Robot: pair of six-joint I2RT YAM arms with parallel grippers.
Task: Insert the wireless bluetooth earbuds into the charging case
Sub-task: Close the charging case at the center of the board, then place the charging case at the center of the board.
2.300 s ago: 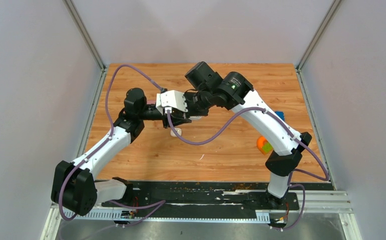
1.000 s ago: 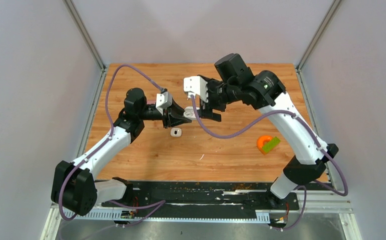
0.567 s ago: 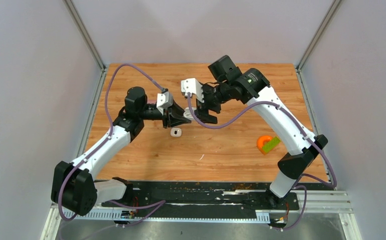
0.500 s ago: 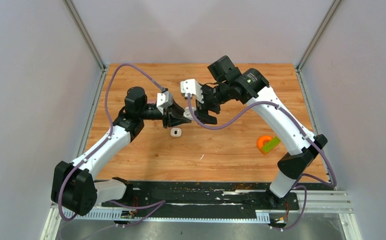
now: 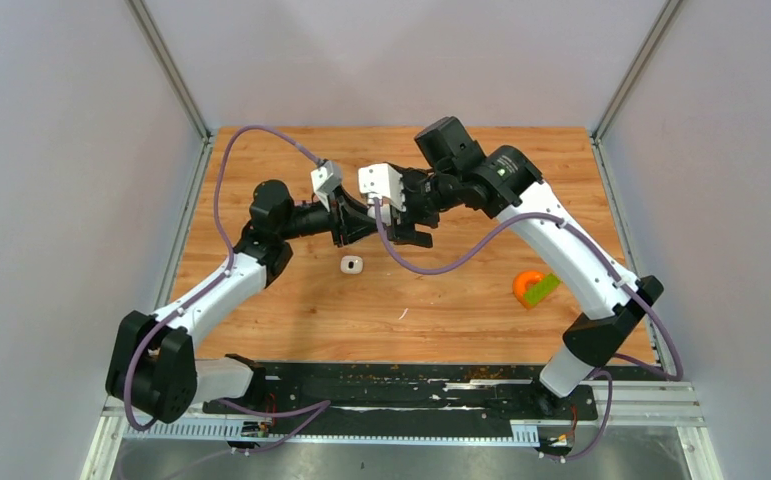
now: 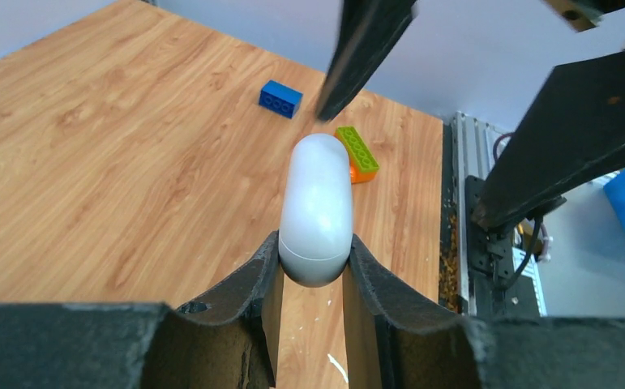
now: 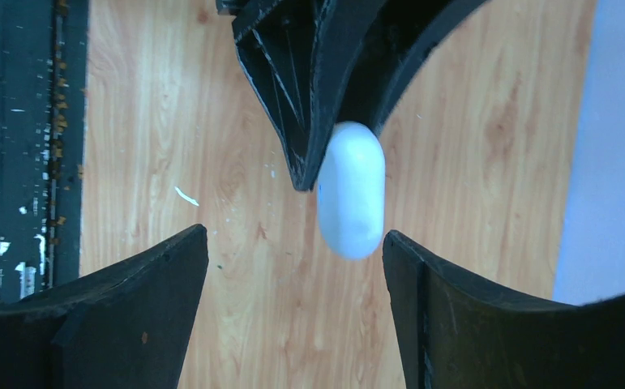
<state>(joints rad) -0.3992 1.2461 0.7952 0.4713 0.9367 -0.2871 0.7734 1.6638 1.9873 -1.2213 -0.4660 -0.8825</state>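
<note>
Next, my left gripper lets go of the charging case behind the thin white sliver (image 5: 395,257), next to the small white piece.
The charging case (image 6: 317,207) is a smooth white capsule with its lid closed. My left gripper (image 6: 313,251) is shut on its near end and holds it above the wooden table. In the right wrist view the case (image 7: 351,190) sticks out from the left fingers (image 7: 297,89) toward my right gripper (image 7: 294,237). The right gripper is open, and the case's tip sits close to the inside of its right finger. In the top view the two grippers (image 5: 373,222) (image 5: 403,226) meet over the table's middle. A small white piece with a dark centre (image 5: 351,265), apparently an earbud, lies on the table below them.
A blue brick (image 6: 280,98) and a green brick on an orange one (image 5: 533,288) lie on the right side of the table. A thin white sliver (image 5: 401,313) lies near the front. A black rail (image 5: 411,390) runs along the near edge.
My left gripper has turned with the case, moving a little toward the far edge. The right gripper has shifted left and closed in, so the case's tip now lies between its open fingers.
</note>
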